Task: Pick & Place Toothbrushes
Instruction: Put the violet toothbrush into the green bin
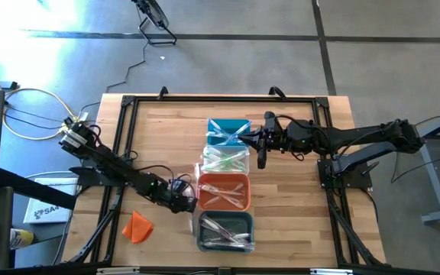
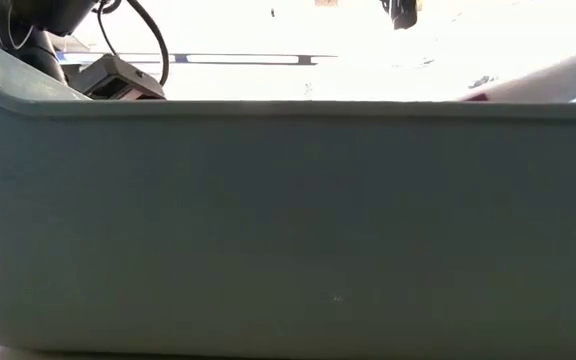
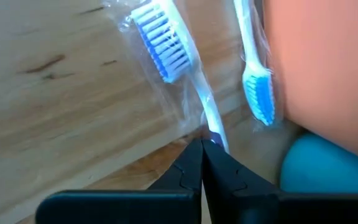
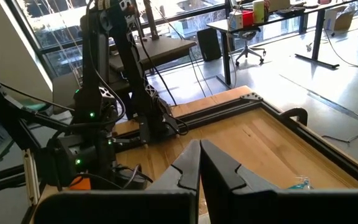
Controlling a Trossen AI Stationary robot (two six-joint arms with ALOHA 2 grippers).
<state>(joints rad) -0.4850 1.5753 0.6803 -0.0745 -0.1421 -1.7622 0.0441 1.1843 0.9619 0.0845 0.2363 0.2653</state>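
Note:
My left gripper is going to let go of the white toothbrush on the wood [image 1: 169,198], between the orange cloth-like lump and the orange bin.
Four bins stand in a column at mid-table: teal [image 1: 228,131], clear [image 1: 224,159], orange [image 1: 224,191] and grey [image 1: 225,231], each with toothbrushes inside. My left gripper [image 1: 186,202] is low, just left of the orange bin, shut on a white toothbrush with blue bristles [image 3: 166,46] in a clear wrapper. A second wrapped toothbrush [image 3: 253,68] lies on the wood beside the orange bin's wall [image 3: 328,62]. My right gripper [image 1: 262,156] hangs shut and empty above the bins' right side. My left gripper [image 3: 202,152] pinches the toothbrush's handle [image 3: 213,127] through its clear wrapper, between the two fingertips. The fingers slant down from the table's left side. The bristle head points away from the fingers, close over the wood; whether it rests there I cannot tell.
An orange cloth-like lump [image 1: 137,227] lies near the front left. A black frame [image 1: 128,103] runs around the wooden table. In the low view the grey bin's wall [image 2: 288,220] blocks nearly everything. A corner of the grey bin [image 3: 319,171] sits right beside my left fingers.

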